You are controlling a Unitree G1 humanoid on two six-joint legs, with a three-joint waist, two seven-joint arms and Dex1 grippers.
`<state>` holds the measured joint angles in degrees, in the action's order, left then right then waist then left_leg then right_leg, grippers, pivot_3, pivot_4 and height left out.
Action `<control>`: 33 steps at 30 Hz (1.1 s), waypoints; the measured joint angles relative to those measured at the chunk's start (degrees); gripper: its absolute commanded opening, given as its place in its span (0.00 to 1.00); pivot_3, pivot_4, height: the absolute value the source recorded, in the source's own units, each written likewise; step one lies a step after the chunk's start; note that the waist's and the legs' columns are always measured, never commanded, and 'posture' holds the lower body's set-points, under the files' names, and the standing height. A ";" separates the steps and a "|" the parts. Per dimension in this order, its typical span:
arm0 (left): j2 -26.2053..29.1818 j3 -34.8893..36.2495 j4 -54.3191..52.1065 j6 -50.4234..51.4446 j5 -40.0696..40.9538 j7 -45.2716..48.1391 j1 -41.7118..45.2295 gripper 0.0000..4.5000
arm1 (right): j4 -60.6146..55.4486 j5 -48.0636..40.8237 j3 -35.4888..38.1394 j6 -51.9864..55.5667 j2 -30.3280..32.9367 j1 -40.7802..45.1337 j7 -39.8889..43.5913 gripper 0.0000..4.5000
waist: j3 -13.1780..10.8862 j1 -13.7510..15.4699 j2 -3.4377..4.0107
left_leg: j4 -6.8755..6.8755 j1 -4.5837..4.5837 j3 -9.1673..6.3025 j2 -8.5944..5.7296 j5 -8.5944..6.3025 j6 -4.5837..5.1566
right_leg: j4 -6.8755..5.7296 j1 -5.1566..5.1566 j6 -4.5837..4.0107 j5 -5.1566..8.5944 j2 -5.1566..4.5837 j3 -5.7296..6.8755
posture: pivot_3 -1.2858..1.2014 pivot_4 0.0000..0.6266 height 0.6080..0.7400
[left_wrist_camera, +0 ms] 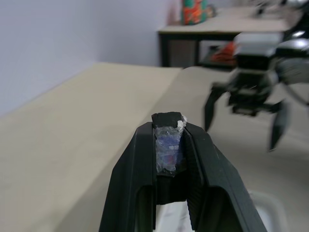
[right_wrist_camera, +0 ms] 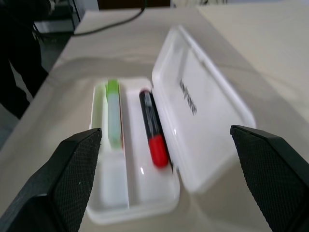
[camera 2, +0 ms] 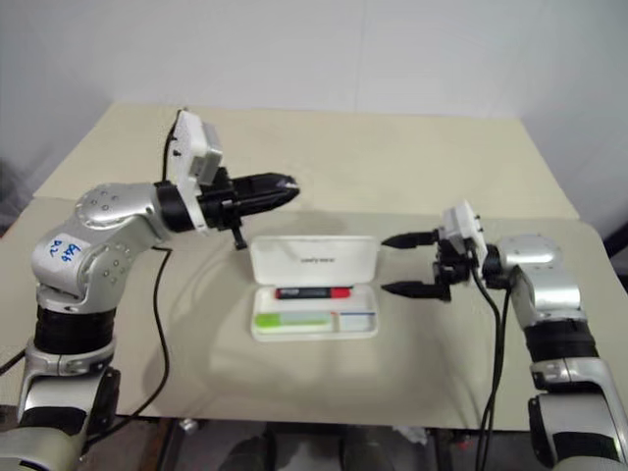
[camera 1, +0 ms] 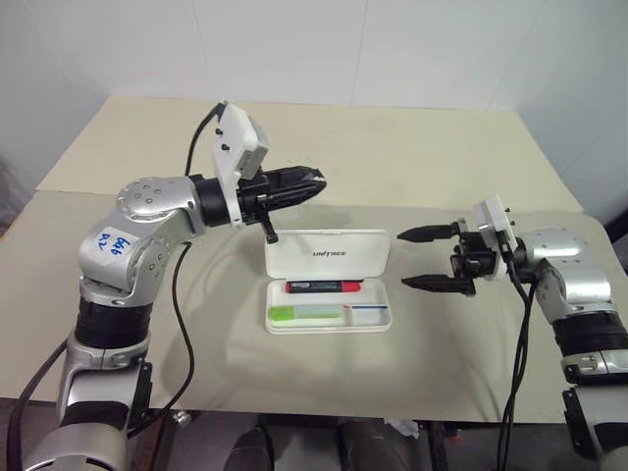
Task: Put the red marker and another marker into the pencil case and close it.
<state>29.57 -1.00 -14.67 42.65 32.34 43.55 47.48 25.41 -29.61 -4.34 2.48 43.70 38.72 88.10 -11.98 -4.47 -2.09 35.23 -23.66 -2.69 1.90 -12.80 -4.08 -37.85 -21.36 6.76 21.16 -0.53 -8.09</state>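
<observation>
Next, I release the small dark block with my left gripper in the small empty compartment (camera 1: 367, 315) beyond the green marker's tip.
The white pencil case (camera 1: 377, 319) lies open in the middle of the table, its lid (camera 1: 329, 252) standing up at the back. The red marker (camera 1: 324, 287) lies in the rear part of the tray. The green marker (camera 1: 302, 313) lies in the front part. My left gripper (camera 1: 314, 182) hovers level above and behind the lid's left end. In the left wrist view its fingers (left_wrist_camera: 135, 179) are closed on a small dark block (left_wrist_camera: 168, 140). My right gripper (camera 1: 432, 258) stands wide open just right of the case, pointing at it, with nothing between its fingers (right_wrist_camera: 72, 179).
The beige table (camera 1: 451, 363) has free room on both sides of the case. A second tabletop (camera 1: 392, 137) adjoins it behind. A black cable (camera 1: 182, 324) hangs from my left arm over the table's left part.
</observation>
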 measured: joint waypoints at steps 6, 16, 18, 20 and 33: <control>-3.83 -3.63 -4.89 2.96 3.80 0.89 -1.55 0.09 | 3.25 -0.74 -0.43 -2.72 1.57 -1.65 0.21 1.00 | -0.01 -0.11 0.02 | 0.07 0.13 0.01 -0.01 0.00 0.03 | 0.00 0.15 0.06 -0.02 0.02 -0.06 | 0.52 0.24 1.00; -3.70 -13.49 -1.40 1.50 -1.51 3.14 -7.03 0.09 | 6.10 1.14 0.26 -4.88 2.35 -3.36 0.38 1.00 | -0.09 -0.09 0.13 | 0.27 0.47 -0.05 -0.09 -0.03 0.15 | 0.20 0.74 0.20 -0.08 0.02 -0.06 | 0.52 0.24 1.00; -4.14 -14.96 1.16 1.03 -3.34 3.21 -7.66 0.09 | 6.04 1.17 0.38 -4.88 2.35 -3.93 0.38 1.00 | -0.10 0.00 0.14 | 0.33 0.43 -0.06 -0.10 -0.06 0.20 | 0.21 0.74 0.22 -0.09 0.00 -0.06 | 0.52 0.24 1.00; -5.06 -15.51 2.38 0.61 -4.37 3.19 -7.65 0.09 | 6.04 1.29 0.41 -4.88 2.35 -4.22 0.39 1.00 | -0.11 0.06 0.16 | 0.35 0.42 -0.06 -0.11 -0.07 0.22 | 0.22 0.75 0.23 -0.10 -0.01 -0.06 | 0.52 0.24 1.00; -12.86 -18.40 12.33 -2.81 -11.26 2.01 -6.85 0.09 | 2.02 -2.48 3.12 -2.14 3.33 -8.05 0.38 1.00 | -0.15 0.77 0.24 | 0.40 0.44 -0.04 -0.11 -0.10 0.26 | 0.24 0.78 0.27 -0.10 0.00 -0.08 | 0.52 0.24 1.00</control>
<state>16.71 -19.40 -2.34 39.84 21.08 45.56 40.63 27.43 -32.10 -1.22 0.34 47.03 30.67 88.49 -12.13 -3.70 -1.85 35.63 -23.22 -2.73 1.79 -12.89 -3.82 -37.61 -20.58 7.03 21.06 -0.53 -8.16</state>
